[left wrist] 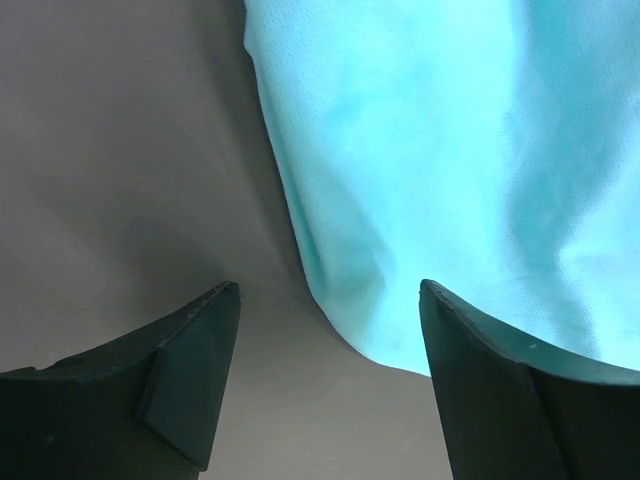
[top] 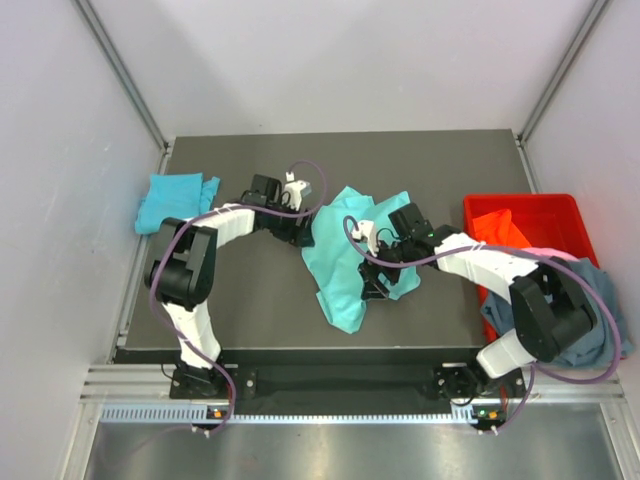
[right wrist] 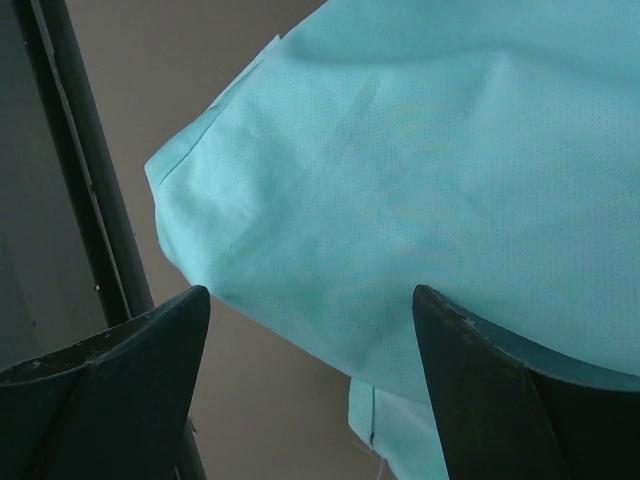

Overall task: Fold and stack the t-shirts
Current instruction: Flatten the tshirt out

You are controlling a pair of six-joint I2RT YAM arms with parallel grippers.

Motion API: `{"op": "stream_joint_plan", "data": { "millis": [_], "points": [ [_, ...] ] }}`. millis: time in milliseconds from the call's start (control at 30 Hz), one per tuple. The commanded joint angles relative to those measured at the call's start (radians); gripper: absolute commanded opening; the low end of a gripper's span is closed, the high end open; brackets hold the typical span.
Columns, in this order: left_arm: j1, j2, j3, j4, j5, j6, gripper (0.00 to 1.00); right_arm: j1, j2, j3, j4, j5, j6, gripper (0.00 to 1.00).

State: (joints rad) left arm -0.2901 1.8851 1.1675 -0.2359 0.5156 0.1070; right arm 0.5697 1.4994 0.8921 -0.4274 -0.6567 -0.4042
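Note:
The robot's right gripper should close on the crate-side edge of the near end (top: 363,302) (right wrist: 300,322) of the mint-teal t-shirt, just ahead of the gripper's open fingers.
A mint-teal t-shirt (top: 348,262) lies crumpled in the middle of the table. My left gripper (top: 303,233) is open at the shirt's left edge; in the left wrist view the cloth (left wrist: 450,150) reaches toward the gap between the fingers (left wrist: 328,300), and nothing is held. My right gripper (top: 373,277) is open low over the shirt's right side; in the right wrist view the cloth (right wrist: 450,150) lies ahead of the open fingers (right wrist: 310,300). A cyan-blue t-shirt (top: 175,201) lies folded at the far left. A slate grey-blue t-shirt (top: 565,305) hangs over the crate's near side.
A red plastic crate (top: 545,212) stands at the right edge with orange cloth (top: 500,228) in it. The dark table (top: 250,300) has raised walls on three sides. Its near edge shows as a dark strip in the right wrist view (right wrist: 80,180).

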Motion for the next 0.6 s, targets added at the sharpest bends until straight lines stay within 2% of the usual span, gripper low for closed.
{"op": "stream_joint_plan", "data": {
  "millis": [0,100,133,167,200,267,467,500,533,567],
  "points": [
    [0.002,-0.030,-0.045,-0.008,0.017,0.003,0.76,0.016,-0.013,0.041,-0.001,-0.035,-0.042,0.82],
    [0.002,-0.017,-0.048,-0.009,0.017,0.000,0.64,0.019,-0.005,0.033,0.024,-0.002,-0.036,0.82],
    [0.002,-0.003,-0.048,-0.013,0.024,0.005,0.58,0.022,-0.001,0.031,0.024,0.003,-0.038,0.82],
    [0.000,0.003,-0.046,-0.013,0.035,0.006,0.46,0.022,0.001,0.031,0.027,0.009,-0.038,0.82],
    [0.000,0.011,-0.037,-0.022,0.038,0.005,0.38,0.022,0.002,0.031,0.029,0.018,-0.039,0.82],
    [0.000,0.028,-0.026,-0.032,0.049,0.006,0.28,0.024,-0.001,0.030,0.039,0.032,-0.036,0.82],
    [0.000,0.045,0.000,-0.039,0.057,0.000,0.16,0.022,-0.028,0.016,0.055,0.075,-0.036,0.82],
    [0.000,0.046,0.009,-0.040,0.058,0.002,0.06,0.022,-0.030,0.015,0.056,0.080,-0.038,0.83],
    [0.000,0.051,0.014,-0.042,0.057,-0.003,0.00,0.024,-0.030,0.015,0.058,0.084,-0.036,0.82],
    [0.000,0.051,0.023,-0.049,0.057,-0.001,0.00,0.024,-0.030,0.013,0.059,0.088,-0.038,0.82]
  ]
}}
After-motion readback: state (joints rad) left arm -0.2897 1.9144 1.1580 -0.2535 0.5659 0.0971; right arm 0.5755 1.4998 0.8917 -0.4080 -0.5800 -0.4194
